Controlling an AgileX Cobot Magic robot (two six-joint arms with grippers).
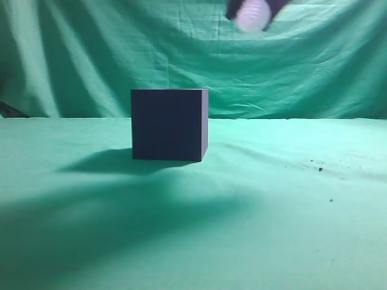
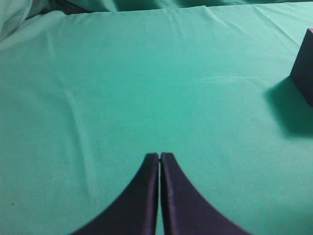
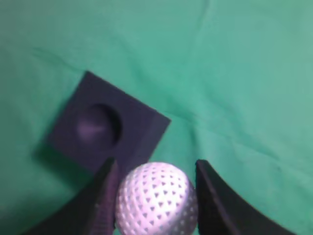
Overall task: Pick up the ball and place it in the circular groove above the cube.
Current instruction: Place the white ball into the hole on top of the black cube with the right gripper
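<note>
The white dimpled ball, now held higher than the cube but off to one side of it, will sit in the empty round groove atop the dark navy cube (image 1: 173, 88) (image 3: 100, 126) once the robot's right gripper carries it over and releases it.
The dark navy cube (image 1: 169, 124) stands on the green cloth at mid-table. In the right wrist view the cube (image 3: 110, 128) lies below, its round groove (image 3: 98, 125) empty. My right gripper (image 3: 155, 169) is shut on the white dimpled ball (image 3: 156, 199). In the exterior view the ball (image 1: 252, 15) is held high at the top edge, above and to the right of the cube. My left gripper (image 2: 160, 155) is shut and empty over bare cloth, with a corner of the cube (image 2: 304, 68) at the far right of its view.
Green cloth (image 1: 272, 199) covers the table and hangs as a backdrop. A few dark specks (image 1: 319, 168) lie on the cloth at the right. The cube casts a shadow to the left.
</note>
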